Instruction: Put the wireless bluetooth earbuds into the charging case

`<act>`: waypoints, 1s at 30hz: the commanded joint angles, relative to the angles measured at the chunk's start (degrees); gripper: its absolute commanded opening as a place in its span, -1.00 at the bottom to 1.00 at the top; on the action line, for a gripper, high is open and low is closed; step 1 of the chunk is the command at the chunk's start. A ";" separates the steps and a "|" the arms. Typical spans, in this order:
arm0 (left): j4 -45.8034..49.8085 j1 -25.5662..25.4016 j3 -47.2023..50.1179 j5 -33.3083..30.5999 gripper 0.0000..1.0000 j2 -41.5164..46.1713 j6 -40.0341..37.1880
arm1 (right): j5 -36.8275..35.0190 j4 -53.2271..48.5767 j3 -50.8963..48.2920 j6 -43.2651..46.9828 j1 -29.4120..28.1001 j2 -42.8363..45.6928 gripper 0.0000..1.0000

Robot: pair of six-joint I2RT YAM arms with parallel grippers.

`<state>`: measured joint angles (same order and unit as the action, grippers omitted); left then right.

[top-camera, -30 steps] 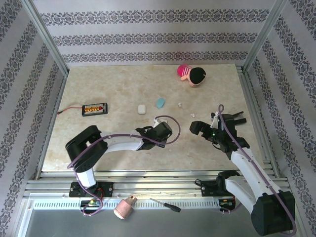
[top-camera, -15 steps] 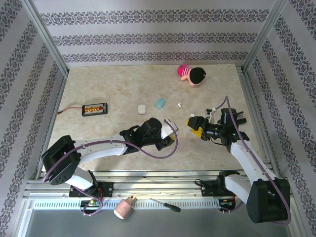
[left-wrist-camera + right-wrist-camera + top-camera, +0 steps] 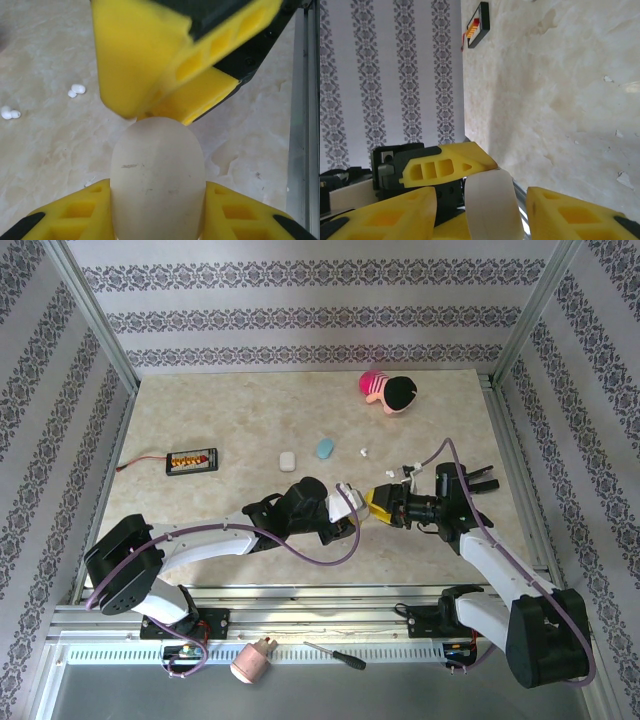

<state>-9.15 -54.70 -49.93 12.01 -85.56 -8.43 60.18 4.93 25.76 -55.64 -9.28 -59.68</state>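
Observation:
The charging case's loose end stands free between my right gripper's open fingers, so my right gripper should close on it (image 3: 158,137) before my left gripper backs away.
A white pebble-shaped charging case (image 3: 157,180) sits clamped between the yellow fingers of my left gripper (image 3: 157,192), held above the table near its front middle (image 3: 345,518). My right gripper (image 3: 378,505) faces it from the right. Its fingers (image 3: 145,60) straddle the case's free end. In the right wrist view the case (image 3: 492,205) stands between my right gripper's (image 3: 481,195) fingers with a gap on each side, so it is open. Two white earbuds (image 3: 76,90) (image 3: 9,113) lie loose on the table. More small white earbud pieces (image 3: 364,451) rest further back.
A second white case (image 3: 287,461) and a light blue case (image 3: 324,448) lie mid-table. A pink and black plush toy (image 3: 387,392) sits at the back, a black device with orange parts (image 3: 192,459) at the left. A screwdriver (image 3: 335,655) lies off the table in front.
My right gripper has swung left to meet the left gripper and narrowed its jaws around the case's free end. The left arm stretched rightward with the case, then stayed.

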 commanded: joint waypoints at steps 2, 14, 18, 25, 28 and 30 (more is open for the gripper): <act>-3.49 -0.67 -0.98 0.05 -0.53 1.34 -0.23 | 2.26 3.11 -0.53 -1.74 -1.08 -0.24 -0.12; -5.66 -0.65 -1.00 -0.31 -0.53 0.52 1.22 | 2.58 1.22 0.77 -0.77 -2.15 0.50 -0.09; -6.05 -0.65 -0.96 -0.84 -0.53 0.48 1.37 | 2.42 1.48 0.79 -0.94 -3.00 -0.08 -0.16; -6.73 -0.67 -0.06 -1.01 -0.47 0.95 1.71 | 1.01 2.04 1.21 -2.27 -2.78 0.53 -0.32; -7.02 -0.66 0.61 -1.01 -0.47 1.59 1.76 | 0.62 2.00 1.57 -2.39 -2.71 0.64 -0.08; -6.86 -0.63 0.94 -0.80 -0.47 1.91 1.66 | 0.46 2.00 1.74 -2.46 -2.70 0.60 -0.14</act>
<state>-12.95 -54.70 -49.82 11.35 -85.32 -7.07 60.51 6.11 25.89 -57.67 -11.53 -59.79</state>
